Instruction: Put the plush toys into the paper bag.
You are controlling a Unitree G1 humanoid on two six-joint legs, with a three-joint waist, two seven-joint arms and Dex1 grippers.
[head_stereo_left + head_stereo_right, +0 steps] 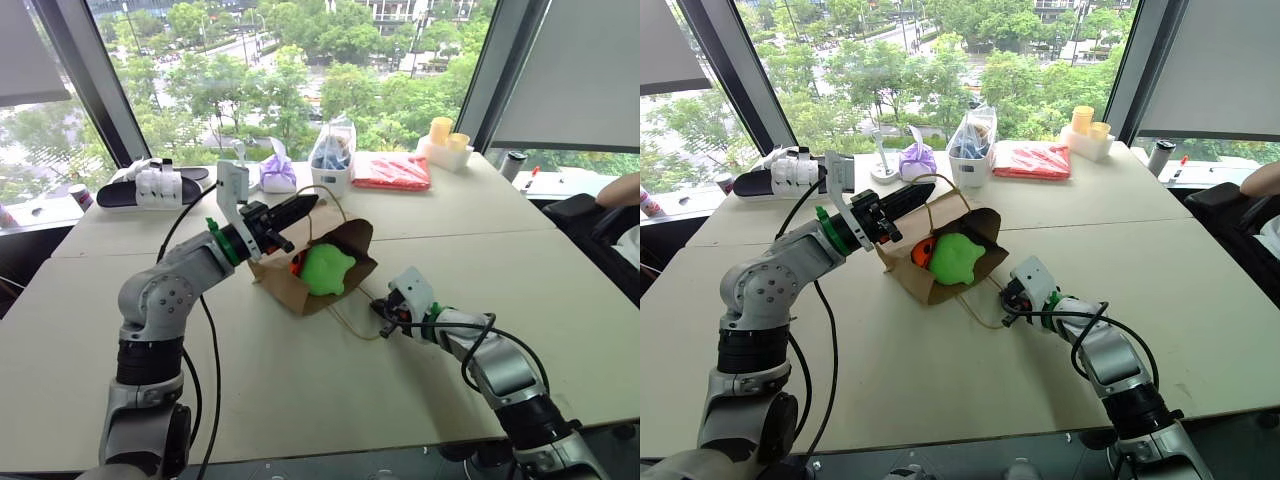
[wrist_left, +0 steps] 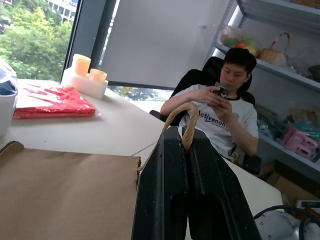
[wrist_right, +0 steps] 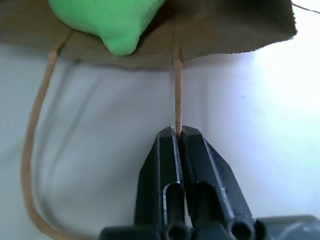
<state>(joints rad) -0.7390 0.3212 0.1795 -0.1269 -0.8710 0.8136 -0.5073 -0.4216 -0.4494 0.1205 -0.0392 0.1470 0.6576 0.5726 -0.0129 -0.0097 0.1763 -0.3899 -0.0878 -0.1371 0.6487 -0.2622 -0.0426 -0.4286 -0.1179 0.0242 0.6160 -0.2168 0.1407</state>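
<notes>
My right gripper will set the paper bag upright on the table [image 1: 352, 288] [image 3: 156, 64] with its opening up and then release it.
The brown paper bag [image 1: 285, 280] lies tilted on the table with its mouth facing my right arm. The lime green plush toy [image 1: 327, 268] fills the mouth, and the orange one [image 1: 924, 250] peeks out beside it, deeper in. My left gripper [image 1: 312, 203] is raised above the bag, shut on the upper loop handle [image 2: 190, 120]. My right gripper [image 1: 383, 318] is low on the table just in front of the bag's mouth. It is shut on the lower handle [image 3: 177, 95], which runs taut to the bag's edge.
Along the far side by the window stand a purple tied pouch [image 1: 277, 172], a white tub with a clear plastic bag [image 1: 332, 160], a red packet [image 1: 392, 170] and yellow cups [image 1: 447, 135]. A person [image 2: 225, 105] sits beyond the table's right edge.
</notes>
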